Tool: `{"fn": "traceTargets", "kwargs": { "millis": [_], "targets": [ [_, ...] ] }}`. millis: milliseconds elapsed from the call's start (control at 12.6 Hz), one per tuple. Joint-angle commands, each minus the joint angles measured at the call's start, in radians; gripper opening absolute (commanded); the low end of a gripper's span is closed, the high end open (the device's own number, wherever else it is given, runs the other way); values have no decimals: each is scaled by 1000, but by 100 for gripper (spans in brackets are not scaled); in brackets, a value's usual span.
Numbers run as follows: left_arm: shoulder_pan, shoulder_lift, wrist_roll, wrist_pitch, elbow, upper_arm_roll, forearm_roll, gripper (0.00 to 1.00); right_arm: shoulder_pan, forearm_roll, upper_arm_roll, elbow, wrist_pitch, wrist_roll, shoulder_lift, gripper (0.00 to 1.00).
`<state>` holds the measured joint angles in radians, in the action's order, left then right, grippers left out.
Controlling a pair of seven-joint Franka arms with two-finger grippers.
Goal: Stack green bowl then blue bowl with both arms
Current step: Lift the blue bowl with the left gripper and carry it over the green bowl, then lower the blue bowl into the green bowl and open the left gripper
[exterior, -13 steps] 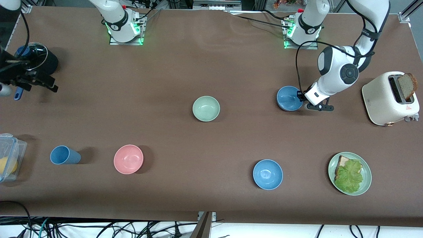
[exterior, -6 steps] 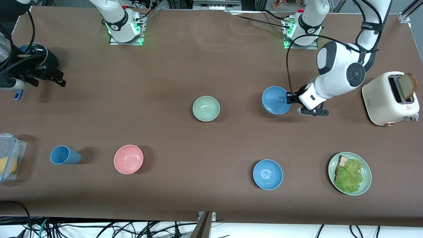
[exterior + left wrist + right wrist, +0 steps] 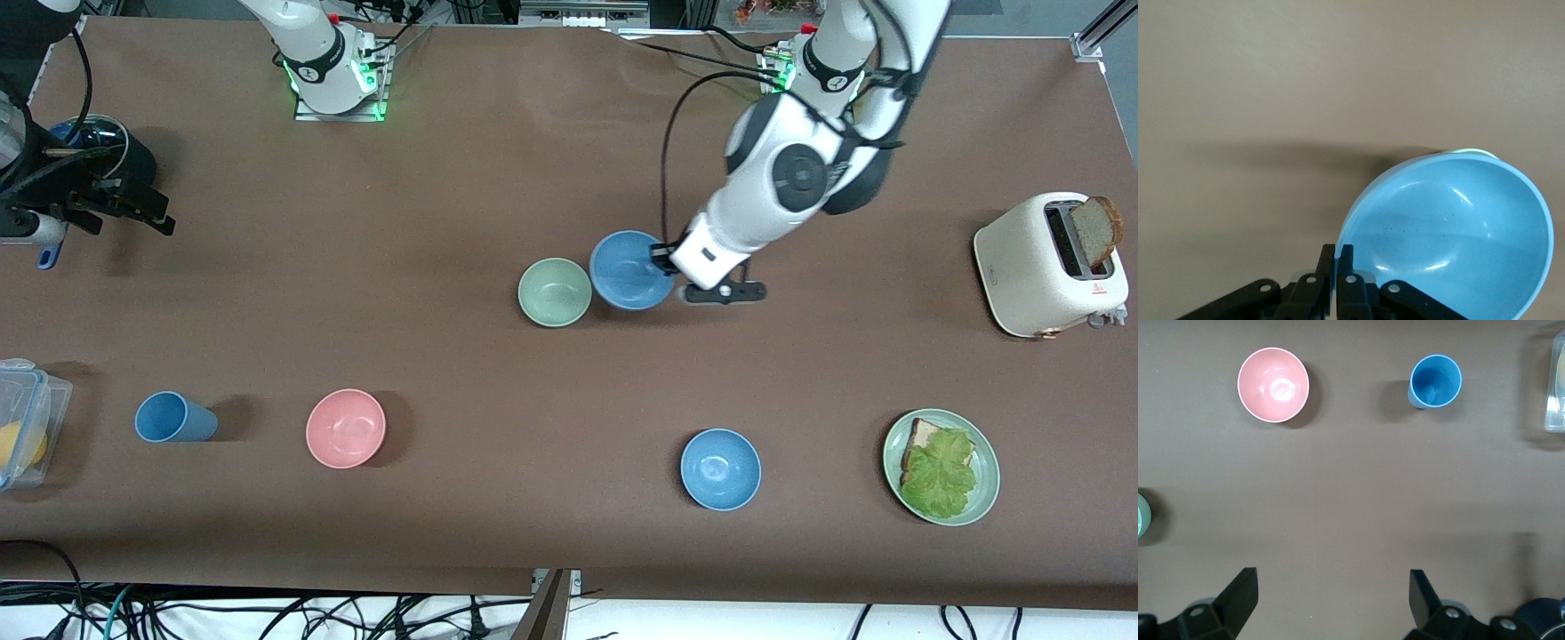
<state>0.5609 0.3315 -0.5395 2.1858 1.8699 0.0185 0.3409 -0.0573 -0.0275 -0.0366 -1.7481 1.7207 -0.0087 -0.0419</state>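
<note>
Next, my left gripper lets go of the blue bowl inside the pale green bowl (image 3: pixel 555 292), nested down in its hollow.
The pale green bowl (image 3: pixel 554 292) stands mid-table. My left gripper (image 3: pixel 662 258) is shut on the rim of a blue bowl (image 3: pixel 629 269) and holds it well above the table, right beside the green bowl on the side toward the left arm's end. In the left wrist view the fingers (image 3: pixel 1337 252) pinch the blue bowl's (image 3: pixel 1451 233) rim, and a sliver of the green bowl (image 3: pixel 1471 152) shows past it. My right gripper (image 3: pixel 133 212) is open and empty at the right arm's end of the table; its wrist view shows the gripper (image 3: pixel 1331 583) spread wide over bare table.
A second blue bowl (image 3: pixel 720 468) sits nearer the front camera. A pink bowl (image 3: pixel 345 428) and blue cup (image 3: pixel 173 417) stand toward the right arm's end, with a plastic box (image 3: pixel 27 418) and a dark pot (image 3: pixel 98 160). A toaster (image 3: pixel 1049 264) and a green plate (image 3: pixel 985 493) are at the left arm's end.
My left gripper has lifted the blue bowl and carried it toward the right arm's end until it is beside the green bowl. The right gripper has shifted slightly by the pot.
</note>
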Motion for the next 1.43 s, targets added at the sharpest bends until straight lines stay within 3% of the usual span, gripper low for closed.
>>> {"fn": "traceTargets", "kwargs": {
  "millis": [0, 954, 1033, 1192, 1272, 1351],
  "targets": [
    [65, 102, -108, -15, -129, -19, 10, 0, -16, 9, -16, 29, -23, -2, 14, 100],
    [178, 224, -263, 132, -147, -23, -16, 0, -16, 9, -16, 36, -24, -2, 16, 100],
    [178, 224, -263, 131, -147, -26, -16, 14, -16, 9, -16, 36, -24, -5, 16, 100],
    [177, 219, -263, 127, -169, -29, -14, 76, -16, 9, -16, 36, -24, -7, 16, 100],
    [175, 212, -261, 118, -181, -41, -16, 100, -16, 9, -16, 36, -27, -5, 16, 100],
    [172, 202, -257, 105, -196, -54, -16, 100, -16, 8, -16, 38, -32, -4, 16, 100]
  ]
}}
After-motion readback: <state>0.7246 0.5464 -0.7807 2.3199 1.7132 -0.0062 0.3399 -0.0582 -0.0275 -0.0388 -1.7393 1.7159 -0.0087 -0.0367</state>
